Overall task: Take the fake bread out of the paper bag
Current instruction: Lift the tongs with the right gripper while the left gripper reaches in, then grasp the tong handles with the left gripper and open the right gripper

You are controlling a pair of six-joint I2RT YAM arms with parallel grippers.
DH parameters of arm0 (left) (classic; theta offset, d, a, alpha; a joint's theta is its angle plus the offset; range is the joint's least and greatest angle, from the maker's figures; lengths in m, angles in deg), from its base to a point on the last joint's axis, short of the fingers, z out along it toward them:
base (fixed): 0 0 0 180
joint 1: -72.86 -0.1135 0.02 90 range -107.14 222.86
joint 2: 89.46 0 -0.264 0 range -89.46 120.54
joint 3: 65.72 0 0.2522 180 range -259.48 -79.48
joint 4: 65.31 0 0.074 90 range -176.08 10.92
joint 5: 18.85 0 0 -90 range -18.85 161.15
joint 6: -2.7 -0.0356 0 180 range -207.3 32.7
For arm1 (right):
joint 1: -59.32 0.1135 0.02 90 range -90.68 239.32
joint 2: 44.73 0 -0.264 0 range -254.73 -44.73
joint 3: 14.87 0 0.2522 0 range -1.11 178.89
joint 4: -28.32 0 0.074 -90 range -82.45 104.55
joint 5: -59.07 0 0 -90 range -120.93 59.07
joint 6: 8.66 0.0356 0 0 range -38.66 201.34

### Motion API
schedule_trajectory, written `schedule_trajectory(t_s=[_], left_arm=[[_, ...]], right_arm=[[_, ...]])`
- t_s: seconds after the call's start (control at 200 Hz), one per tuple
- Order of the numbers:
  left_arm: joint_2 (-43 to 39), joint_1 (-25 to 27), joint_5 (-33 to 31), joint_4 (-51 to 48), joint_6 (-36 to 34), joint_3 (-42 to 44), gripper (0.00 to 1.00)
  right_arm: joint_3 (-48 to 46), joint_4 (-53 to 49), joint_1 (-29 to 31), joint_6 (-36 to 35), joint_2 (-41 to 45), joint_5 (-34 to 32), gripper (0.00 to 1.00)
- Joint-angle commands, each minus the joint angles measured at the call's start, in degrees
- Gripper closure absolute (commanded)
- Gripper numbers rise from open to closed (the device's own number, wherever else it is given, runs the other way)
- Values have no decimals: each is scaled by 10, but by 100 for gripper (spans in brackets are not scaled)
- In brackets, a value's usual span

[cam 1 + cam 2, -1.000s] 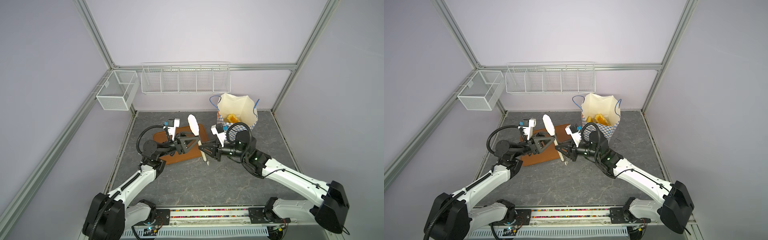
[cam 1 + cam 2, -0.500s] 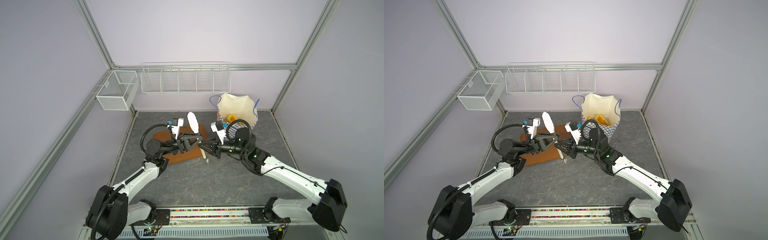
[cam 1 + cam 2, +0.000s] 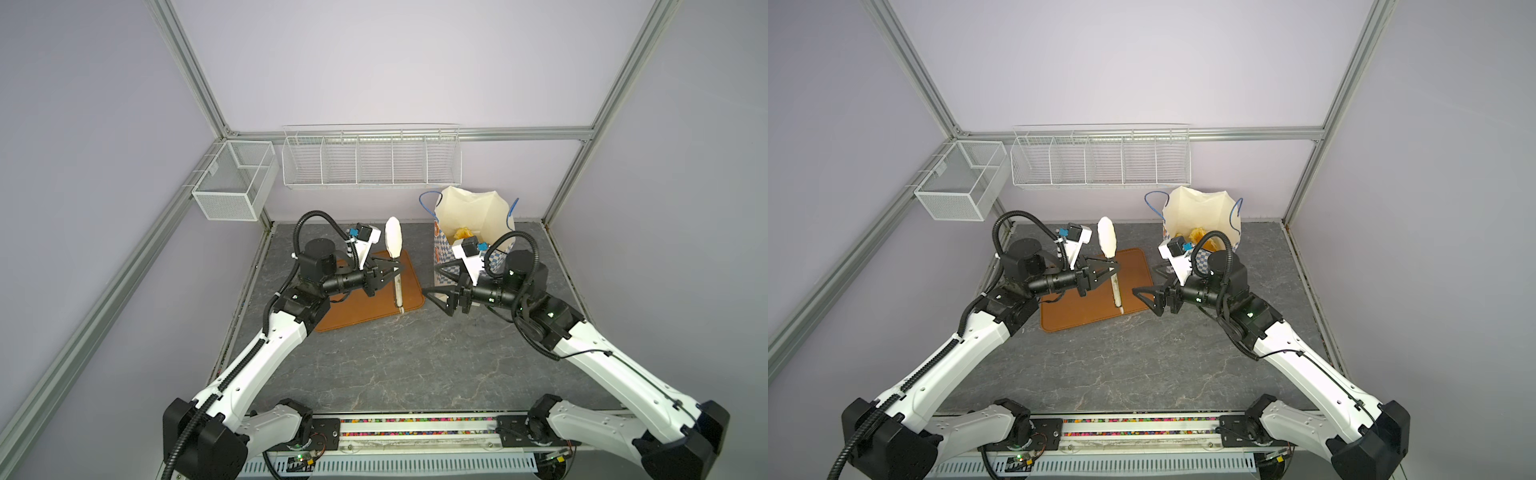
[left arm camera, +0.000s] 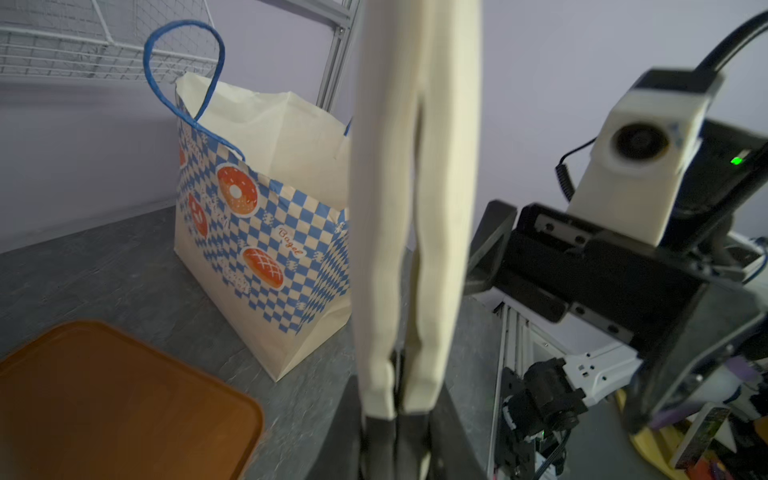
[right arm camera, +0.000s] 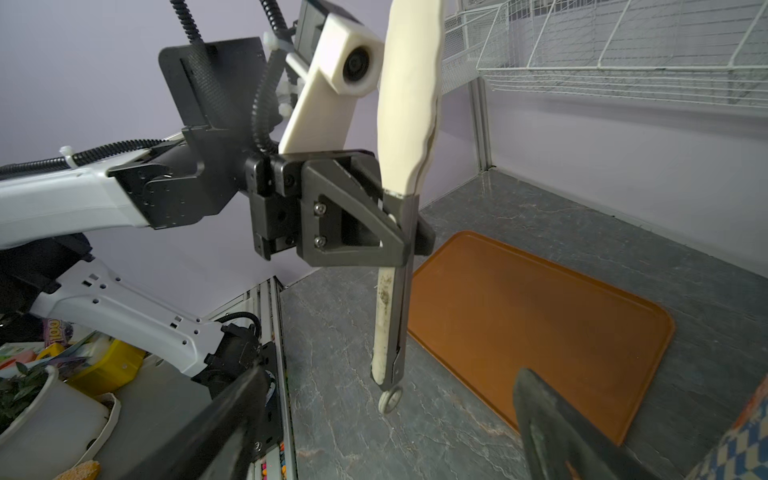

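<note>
The robot's left gripper holds the cream tongs just below the tongs' head, so the right gripper should keep the head steady while the left gripper takes the tongs' lower handle (image 5: 389,348).
The paper bag (image 3: 473,208) (image 3: 1200,208) stands open at the back right, cream with a blue-checked band (image 4: 266,232) and donut prints. Golden fake bread (image 3: 463,232) (image 3: 1198,235) shows inside it, partly hidden by the right wrist camera. My left gripper (image 3: 395,272) (image 3: 1113,270) is shut on cream tongs (image 3: 393,237) (image 5: 409,104), held upright over the tray's right edge, left of the bag. My right gripper (image 3: 432,282) stands open just right of the tongs, its fingers (image 5: 548,424) wide apart with nothing between them.
A brown flat tray (image 3: 365,307) (image 5: 540,324) lies on the grey table under the left gripper. A long wire rack (image 3: 370,158) hangs on the back wall and a mesh basket (image 3: 232,187) on the left wall. The bag sits close behind the right wrist.
My left gripper has shut on the tongs. My right gripper has opened, let go of the tongs and drawn back to the right.
</note>
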Motion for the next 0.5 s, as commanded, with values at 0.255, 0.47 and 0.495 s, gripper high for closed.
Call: schedule_trajectory(t_s=[0.255, 0.47, 0.495], left_arm=[[14, 57, 36, -132, -201, -27, 100], [13, 57, 83, -81, -163, -26, 100], [14, 57, 85, -79, -163, -25, 100]], right_arm=[[67, -6, -2, 21, -85, 128, 3], [70, 45, 2, 51, -120, 170, 3], [73, 49, 2, 53, -126, 178, 3]])
